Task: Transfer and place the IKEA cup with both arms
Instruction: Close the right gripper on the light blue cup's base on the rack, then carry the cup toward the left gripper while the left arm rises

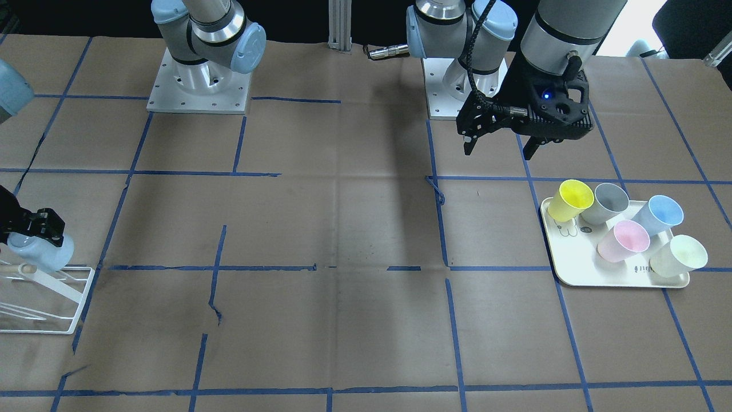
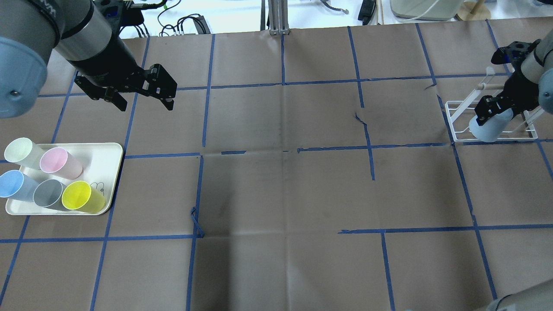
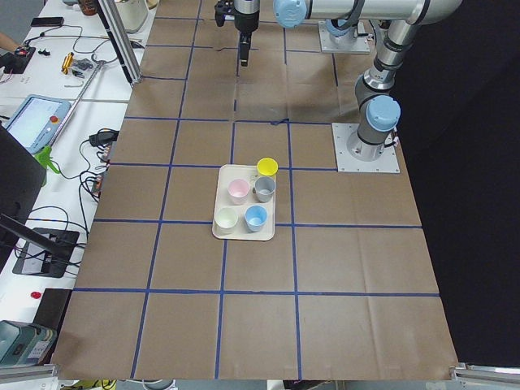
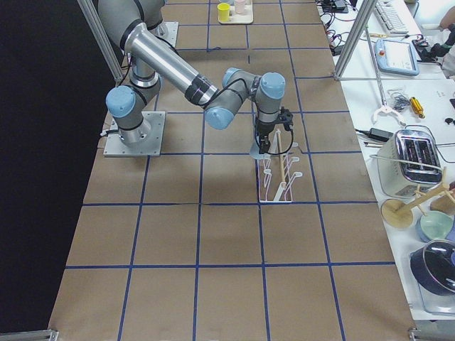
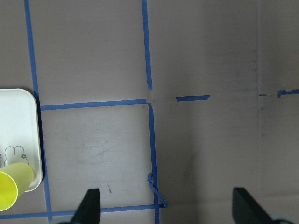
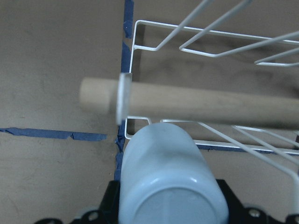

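Note:
Next, the left gripper goes to the light-blue IKEA cup in the robot's right gripper and closes on the cup's rim (image 1: 71, 241).
My right gripper (image 2: 492, 111) is shut on the light-blue IKEA cup (image 2: 489, 128) and holds it tilted at the near end of a white wire rack (image 2: 451, 117). In the right wrist view the cup (image 6: 168, 177) sits just below the rack's wooden dowel (image 6: 210, 105). The front view shows the cup (image 1: 44, 253) at the rack's corner (image 1: 80, 297). My left gripper (image 2: 146, 103) is open and empty, hanging above the table behind the tray; it also shows in the front view (image 1: 497, 153).
A white tray (image 2: 108, 151) at the left holds several cups: a second light-blue one (image 2: 13, 185), pink (image 2: 58, 162), grey (image 2: 47, 194), yellow (image 2: 80, 198) and pale green (image 2: 21, 151). Blue tape lines cross the brown table.

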